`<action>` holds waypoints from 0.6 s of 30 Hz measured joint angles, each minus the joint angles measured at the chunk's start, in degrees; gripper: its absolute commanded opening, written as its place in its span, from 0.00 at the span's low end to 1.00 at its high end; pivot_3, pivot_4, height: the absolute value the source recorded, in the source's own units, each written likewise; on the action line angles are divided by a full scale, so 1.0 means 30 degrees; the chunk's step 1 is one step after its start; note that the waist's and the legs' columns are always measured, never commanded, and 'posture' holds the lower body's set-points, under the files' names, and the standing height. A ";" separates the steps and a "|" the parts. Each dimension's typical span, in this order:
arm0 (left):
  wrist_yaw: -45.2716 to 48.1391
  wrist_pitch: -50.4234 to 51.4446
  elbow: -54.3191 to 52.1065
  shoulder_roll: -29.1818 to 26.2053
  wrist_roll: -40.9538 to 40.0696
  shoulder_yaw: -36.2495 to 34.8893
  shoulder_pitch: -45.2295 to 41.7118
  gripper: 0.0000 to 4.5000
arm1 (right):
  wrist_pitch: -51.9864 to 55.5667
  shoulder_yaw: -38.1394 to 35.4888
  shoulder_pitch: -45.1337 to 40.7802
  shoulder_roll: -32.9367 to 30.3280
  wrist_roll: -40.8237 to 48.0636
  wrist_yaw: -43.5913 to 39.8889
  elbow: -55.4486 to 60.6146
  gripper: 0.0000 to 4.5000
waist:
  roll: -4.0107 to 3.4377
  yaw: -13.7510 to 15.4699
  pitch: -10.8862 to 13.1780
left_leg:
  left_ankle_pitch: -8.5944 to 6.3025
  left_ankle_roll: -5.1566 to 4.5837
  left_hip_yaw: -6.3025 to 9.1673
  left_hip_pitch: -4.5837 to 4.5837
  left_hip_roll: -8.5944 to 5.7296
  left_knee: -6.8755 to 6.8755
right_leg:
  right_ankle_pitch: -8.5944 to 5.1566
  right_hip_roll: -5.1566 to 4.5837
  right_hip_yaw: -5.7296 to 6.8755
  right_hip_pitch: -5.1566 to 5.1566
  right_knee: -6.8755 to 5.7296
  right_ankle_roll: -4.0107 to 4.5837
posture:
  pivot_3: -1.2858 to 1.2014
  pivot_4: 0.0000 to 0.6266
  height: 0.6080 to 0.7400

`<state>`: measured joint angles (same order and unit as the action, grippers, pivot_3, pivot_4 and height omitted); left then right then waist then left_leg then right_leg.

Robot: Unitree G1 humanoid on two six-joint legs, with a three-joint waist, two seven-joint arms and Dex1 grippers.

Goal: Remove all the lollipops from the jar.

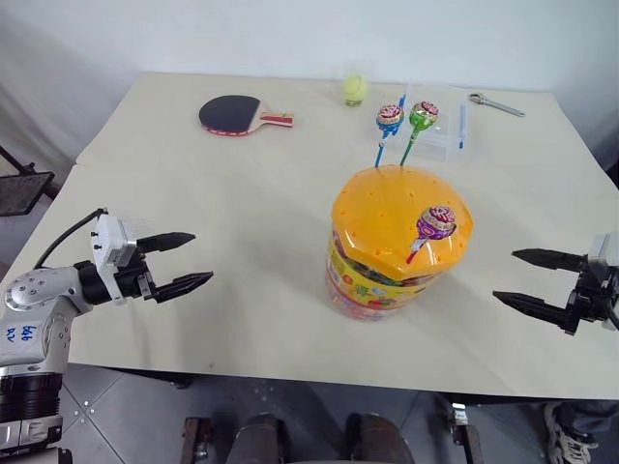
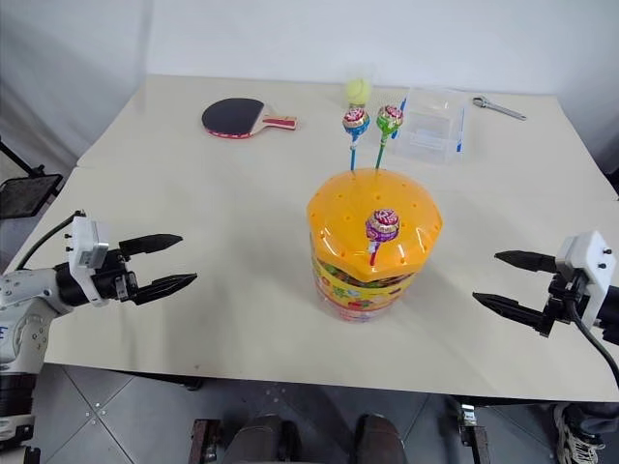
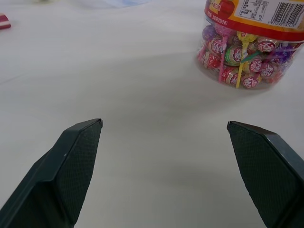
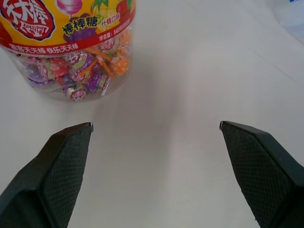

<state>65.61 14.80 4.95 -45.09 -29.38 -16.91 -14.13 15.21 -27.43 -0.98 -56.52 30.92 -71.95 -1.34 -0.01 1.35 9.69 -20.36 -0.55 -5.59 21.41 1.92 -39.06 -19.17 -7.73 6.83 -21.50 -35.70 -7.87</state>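
The robot's left gripper should next grab the blue stick's top part (image 1: 382,143), just under the lollipop's wrapped candy at the far rim of the lid.
The jar (image 1: 392,271), a clear tub with a colourful label and an orange domed lid dotted with holes, stands near the table's front middle. Three lollipops stick up from the lid: a blue-stick one (image 1: 389,120) and a green-stick one (image 1: 423,116) at the far rim, and a purple-wrapped one (image 1: 435,223) with a pink stick at the near right. My left gripper (image 1: 186,261) hovers open, well left of the jar. On the other side my right gripper (image 1: 517,278) is open too, well right of it. Both wrist views show the jar's base (image 3: 242,66) (image 4: 78,71) packed with wrapped candies.
At the back of the table lie a red and black paddle (image 1: 237,114), a yellow-green ball (image 1: 354,88), a small clear box (image 1: 437,130) and a metal wrench (image 1: 495,104). The table's front edge (image 1: 319,372) runs well in front of both grippers.
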 measured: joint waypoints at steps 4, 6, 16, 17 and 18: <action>-0.0156 0.0223 -0.0018 0.0000 -0.0030 0.0000 -0.0003 0.99 | -0.0015 0.0001 -0.0299 0.0000 -0.0004 0.0051 -0.0152 1.00 | 0.0000 0.0008 0.0000 | 0.0000 0.0000 0.0001 0.0000 0.0000 -0.0002 | 0.0000 0.0000 0.0001 0.0000 -0.0002 0.0000 | 0.52 0.24 1.00; -0.0652 0.0448 -0.0047 -0.0001 0.0046 0.0000 -0.0072 0.99 | -0.0015 0.0001 -0.0402 0.0000 -0.0005 0.0054 -0.0249 1.00 | 0.0000 0.0008 0.0000 | 0.0000 0.0000 0.0003 0.0000 -0.0001 -0.0003 | 0.0000 0.0000 -0.0001 0.0000 -0.0006 0.0000 | 0.52 0.24 1.00; -0.0709 -0.0636 0.0234 -0.0745 0.1027 0.0085 -0.1203 0.99 | -0.0026 0.0002 -0.0855 0.0002 -0.0033 0.0059 -0.0496 1.00 | 0.0029 0.0035 0.0018 | 0.0000 0.0000 -0.0041 0.0002 -0.0004 -0.0016 | 0.0000 -0.0001 0.0009 -0.0001 -0.0029 0.0001 | 0.52 0.24 1.00; -0.0604 -0.0575 0.0666 -0.1142 0.1107 0.0189 -0.2080 0.99 | -0.0024 0.0000 -0.0859 0.0003 -0.0029 0.0070 -0.0454 1.00 | 0.0042 0.0053 0.0025 | 0.0000 0.0000 -0.0054 0.0004 -0.0004 -0.0021 | 0.0000 -0.0001 0.0011 -0.0001 -0.0032 0.0000 | 0.52 0.24 1.00; -0.0405 -0.0543 0.1170 -0.1490 0.1131 0.0256 -0.3114 0.99 | -0.0033 -0.0060 -0.0839 0.0002 -0.0021 0.0059 -0.0345 1.00 | 0.0045 0.0069 0.0027 | 0.0000 0.0001 -0.0081 0.0007 -0.0007 -0.0027 | 0.0000 -0.0003 0.0018 0.0000 -0.0036 0.0000 | 0.52 0.24 1.00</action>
<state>64.39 13.17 8.46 -49.56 -25.99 -16.14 -23.47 15.11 -27.61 -3.50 -56.52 30.85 -71.78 -2.37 0.12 1.55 9.77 -20.36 -0.55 -5.84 21.43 1.90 -39.14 -19.18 -7.74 6.88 -21.50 -35.81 -7.87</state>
